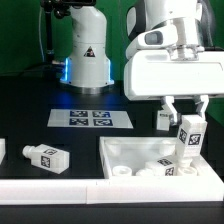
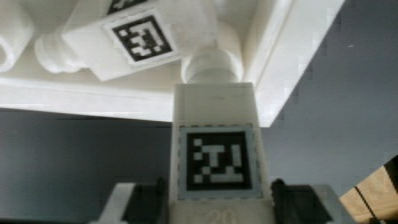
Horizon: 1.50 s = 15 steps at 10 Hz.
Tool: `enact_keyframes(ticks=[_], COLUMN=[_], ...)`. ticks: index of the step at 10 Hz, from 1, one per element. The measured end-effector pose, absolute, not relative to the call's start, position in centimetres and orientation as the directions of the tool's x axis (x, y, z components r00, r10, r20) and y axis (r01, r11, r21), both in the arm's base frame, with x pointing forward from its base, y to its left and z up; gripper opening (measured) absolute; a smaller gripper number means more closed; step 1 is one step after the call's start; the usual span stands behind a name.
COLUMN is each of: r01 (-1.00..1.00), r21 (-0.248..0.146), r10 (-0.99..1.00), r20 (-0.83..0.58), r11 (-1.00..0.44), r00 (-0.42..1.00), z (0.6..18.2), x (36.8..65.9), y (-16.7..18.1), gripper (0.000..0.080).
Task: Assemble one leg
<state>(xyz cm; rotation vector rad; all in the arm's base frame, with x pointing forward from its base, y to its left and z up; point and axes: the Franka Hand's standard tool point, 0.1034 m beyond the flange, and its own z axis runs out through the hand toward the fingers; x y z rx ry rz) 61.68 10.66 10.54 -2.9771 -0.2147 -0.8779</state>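
Observation:
The white leg, now held upright over the panel, will be let go by my gripper upright in the panel's corner socket [image 1: 188, 171] [image 2: 212, 68], beside the tagged leg lying inside.
My gripper [image 1: 187, 112] is shut on a white leg [image 1: 189, 135] with a black-and-white tag, holding it upright over the near right part of the white tray-like panel [image 1: 120, 152]. In the wrist view the held leg [image 2: 221, 140] runs between my fingers [image 2: 146, 202], and its far end meets a corner socket at the panel's raised wall [image 2: 302, 60]. Another tagged leg [image 2: 128, 45] lies inside the panel, also seen in the exterior view [image 1: 165, 166]. Two more legs lie on the table: one [image 1: 47, 158] at the exterior view's left, one [image 1: 163, 120] behind the panel.
The marker board [image 1: 92, 118] lies flat behind the panel. The robot base [image 1: 88, 60] stands at the back. A white ledge [image 1: 60, 187] runs along the front. A small white part [image 1: 2, 151] sits at the exterior view's left edge.

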Motion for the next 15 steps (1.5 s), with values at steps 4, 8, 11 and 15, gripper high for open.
enact_keyframes(ticks=[4,8,11,15], r01=[0.143,0.144,0.127,0.129], r21=[0.01,0.01,0.012,0.013], r10=[0.126,0.126,0.111,0.113], r20=[0.543,0.544,0.569,0.568], r11=[-0.99,-0.99,-0.992,-0.992], r00=[0.83,0.83,0.815,0.815], z=[10.0,9.1,8.2,8.2], x=[62.3,62.1,61.9,61.9], y=[10.9,11.3,11.2,11.2], gripper=[0.0281,0.0281,0.0281,0.0358])
